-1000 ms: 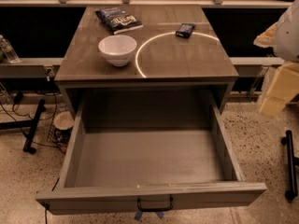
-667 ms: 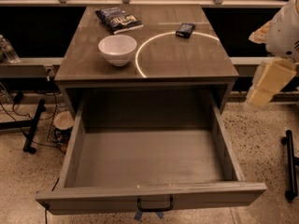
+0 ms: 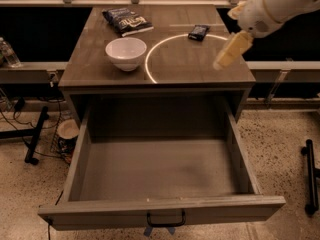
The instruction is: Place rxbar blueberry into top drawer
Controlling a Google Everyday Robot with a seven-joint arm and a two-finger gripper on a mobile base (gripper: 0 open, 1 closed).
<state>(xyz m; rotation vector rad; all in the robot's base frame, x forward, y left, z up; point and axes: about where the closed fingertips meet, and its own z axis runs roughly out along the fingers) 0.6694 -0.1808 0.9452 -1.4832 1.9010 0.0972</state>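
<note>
Next, my gripper moves to the middle of the rxbar blueberry (image 3: pixel 199 33) at the back of the cabinet top and closes on it there.
The rxbar blueberry (image 3: pixel 198 32), a small dark flat bar, lies on the cabinet top at the back right. The top drawer (image 3: pixel 160 207) is pulled wide open below, with a plain grey interior and a black handle (image 3: pixel 165 220) on its front panel. My gripper (image 3: pixel 227 54), cream-coloured, hangs from the white arm (image 3: pixel 272 6) at the upper right. It hovers above the right part of the cabinet top, in front and to the right of the bar and apart from it.
A white bowl (image 3: pixel 126 53) stands on the left of the cabinet top (image 3: pixel 100 74). A dark blue chip bag (image 3: pixel 127 20) lies behind it. A bright circular ring (image 3: pixel 150 59) marks the top. Black stands and cables sit on the floor at both sides.
The arm and gripper have swung left from beside the cabinet to over the right part of its top, closer to the bar. The bar, bowl, bag and drawer have not moved.
</note>
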